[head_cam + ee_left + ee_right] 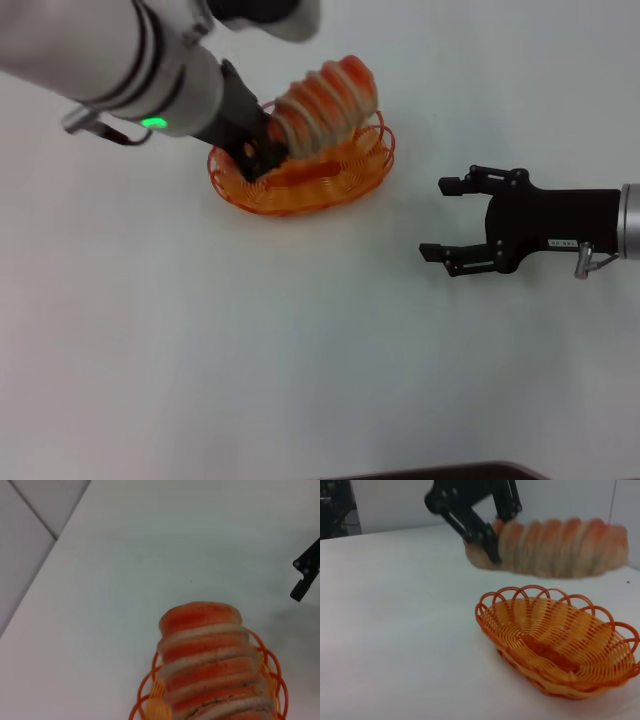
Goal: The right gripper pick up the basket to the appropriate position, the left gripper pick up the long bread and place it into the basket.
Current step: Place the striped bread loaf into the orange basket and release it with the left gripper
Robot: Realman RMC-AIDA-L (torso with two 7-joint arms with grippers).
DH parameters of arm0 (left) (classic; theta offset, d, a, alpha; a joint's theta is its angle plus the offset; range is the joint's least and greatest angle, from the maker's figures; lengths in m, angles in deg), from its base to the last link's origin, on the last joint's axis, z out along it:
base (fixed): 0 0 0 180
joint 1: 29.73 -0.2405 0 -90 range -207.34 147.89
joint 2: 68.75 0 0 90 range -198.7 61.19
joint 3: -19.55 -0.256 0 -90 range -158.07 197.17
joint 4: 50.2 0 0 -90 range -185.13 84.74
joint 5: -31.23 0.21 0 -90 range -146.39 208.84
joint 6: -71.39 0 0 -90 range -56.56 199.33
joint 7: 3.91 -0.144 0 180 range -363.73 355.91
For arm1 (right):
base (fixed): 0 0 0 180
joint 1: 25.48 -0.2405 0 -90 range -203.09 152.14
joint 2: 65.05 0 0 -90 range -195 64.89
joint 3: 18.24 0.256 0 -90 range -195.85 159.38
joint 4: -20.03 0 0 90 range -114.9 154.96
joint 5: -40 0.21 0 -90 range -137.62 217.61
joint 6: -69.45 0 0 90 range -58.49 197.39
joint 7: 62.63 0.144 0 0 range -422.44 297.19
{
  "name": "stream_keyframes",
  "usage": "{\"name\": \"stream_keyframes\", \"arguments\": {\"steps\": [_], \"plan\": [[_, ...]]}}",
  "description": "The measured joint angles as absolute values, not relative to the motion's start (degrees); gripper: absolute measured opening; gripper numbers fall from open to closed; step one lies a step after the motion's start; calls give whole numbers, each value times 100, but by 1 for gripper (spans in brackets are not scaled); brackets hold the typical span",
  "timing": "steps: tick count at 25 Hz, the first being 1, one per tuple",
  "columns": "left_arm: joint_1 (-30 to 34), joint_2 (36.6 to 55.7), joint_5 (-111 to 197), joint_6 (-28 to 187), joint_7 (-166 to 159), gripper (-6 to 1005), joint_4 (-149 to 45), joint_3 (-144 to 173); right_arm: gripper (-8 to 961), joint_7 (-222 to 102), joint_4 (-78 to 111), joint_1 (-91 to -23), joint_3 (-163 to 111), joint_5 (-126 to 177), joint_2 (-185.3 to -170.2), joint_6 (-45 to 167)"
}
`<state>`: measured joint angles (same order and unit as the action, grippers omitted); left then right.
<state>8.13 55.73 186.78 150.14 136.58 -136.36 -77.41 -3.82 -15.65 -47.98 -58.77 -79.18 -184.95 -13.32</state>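
I will let go of the long bread, now held just above the basket, with my left gripper, laying it lengthwise on the woven bottom of the orange wicker basket (296, 161).
The orange wicker basket (330, 180) rests on the white table, also in the right wrist view (555, 640) and the left wrist view (267, 665). My left gripper (262, 148) is shut on one end of the long striped bread (325, 103) and holds it in the air just above the basket; the right wrist view shows the bread (560, 547) clear of the rim, with the left gripper (482, 532) on its end. The bread fills the lower middle of the left wrist view (207, 655). My right gripper (450, 218) is open and empty, to the right of the basket, apart from it.
The white table (250, 360) spreads all around the basket. A dark edge (450, 472) shows at the table's front. A grey wall stands beyond the table's edge in the left wrist view. A right gripper fingertip (305, 577) shows there too.
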Motion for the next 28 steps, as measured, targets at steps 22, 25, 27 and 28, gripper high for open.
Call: {"name": "stream_keyframes", "arguments": {"steps": [22, 25, 27, 28], "plan": [[632, 5579, 18737, 13913, 14026, 376, -12854, -8274, 930, -365, -1565, -4852, -5884, -7918, -18503, -1406], [571, 5575, 18709, 13907, 14018, 494, -12873, -8249, 930, -365, -1566, -4857, -5884, -7919, -18509, -1406], [488, 5574, 18665, 13880, 14015, 579, -12969, -8191, 930, -365, -1565, -4862, -5884, -7918, -18510, -1405], [408, 5577, 18609, 13837, 14013, 625, -13052, -8142, 930, -365, -1566, -4866, -5883, -7918, -18510, -1404]]}}
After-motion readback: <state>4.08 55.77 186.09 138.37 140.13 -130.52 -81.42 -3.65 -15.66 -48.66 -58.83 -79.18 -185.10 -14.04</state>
